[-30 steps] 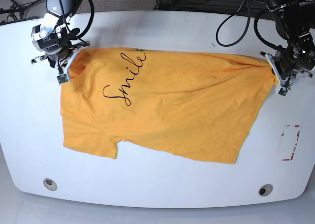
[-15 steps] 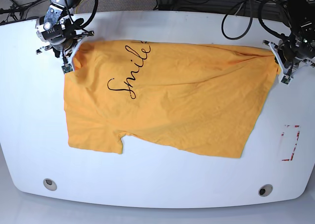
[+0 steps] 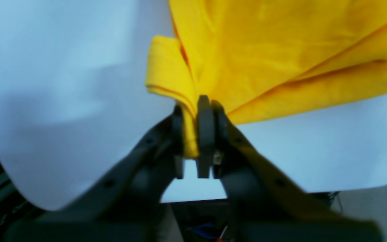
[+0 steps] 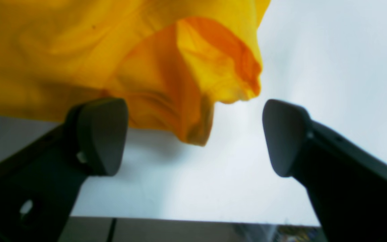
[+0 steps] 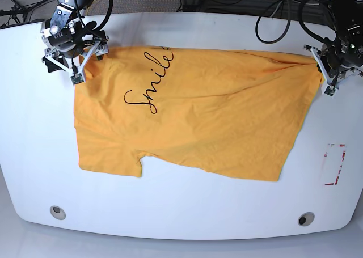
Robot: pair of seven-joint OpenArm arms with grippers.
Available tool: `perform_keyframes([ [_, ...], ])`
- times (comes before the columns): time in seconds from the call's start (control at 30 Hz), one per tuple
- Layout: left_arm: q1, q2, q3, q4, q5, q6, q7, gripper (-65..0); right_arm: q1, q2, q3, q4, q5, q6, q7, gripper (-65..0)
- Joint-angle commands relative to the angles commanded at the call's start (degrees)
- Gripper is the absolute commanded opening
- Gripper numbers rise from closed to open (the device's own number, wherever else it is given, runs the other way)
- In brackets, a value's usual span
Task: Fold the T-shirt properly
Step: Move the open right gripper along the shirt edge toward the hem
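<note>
I need to next move my right gripper past the T-shirt's hanging fold and close it on the shoulder edge (image 5: 77,123) of the T-shirt, toward the far-side sleeve.
The orange-yellow T-shirt (image 5: 193,110) lies spread on the white table (image 5: 181,207), with black "Smile" lettering (image 5: 153,79) toward its left end. My left gripper (image 3: 197,114) (image 5: 326,76) is shut on a bunched corner of the T-shirt (image 3: 247,60) at the table's right side. At the shirt's upper left corner, my right gripper (image 4: 193,134) (image 5: 76,59) stands open. A hanging fold of the T-shirt (image 4: 193,84) sits just beyond its fingers, between them but touching neither pad.
A red-and-white marker (image 5: 334,164) lies on the table at the right. Two round holes (image 5: 57,211) (image 5: 306,219) sit near the front edge. Cables (image 5: 272,20) run behind the table's far edge.
Both arms carried the T-shirt toward the table's far side. My right gripper has opened and let go of the upper left corner. My left gripper keeps its hold.
</note>
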Motion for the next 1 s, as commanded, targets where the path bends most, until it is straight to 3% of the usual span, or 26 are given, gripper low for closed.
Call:
perform_keyframes([
  [0.1,0.00,0.00,0.00,0.35,0.00,0.00,0.00,-33.9,2.11,0.70,2.11,-0.18,3.25,0.00,0.00,-7.3],
  [0.17,0.00,0.00,0.00,0.35,-0.09,0.00,0.00,-31.2,3.78,0.79,3.08,-0.35,4.48,0.00,0.00,-8.6],
  [0.37,-0.09,0.00,-0.09,0.35,0.00,0.00,0.00,-31.0,10.29,0.88,3.60,-2.46,2.99,0.00,0.00,-8.7],
  [0.67,-0.18,0.00,0.00,0.35,-0.35,0.00,0.00,-31.1,22.33,2.64,3.43,-15.30,-2.46,0.00,0.53,-8.7],
  [1.0,-3.25,-0.18,-0.09,0.26,-0.09,0.00,0.00,-31.1,28.40,6.33,3.43,-31.30,-3.08,0.00,8.35,-8.9],
])
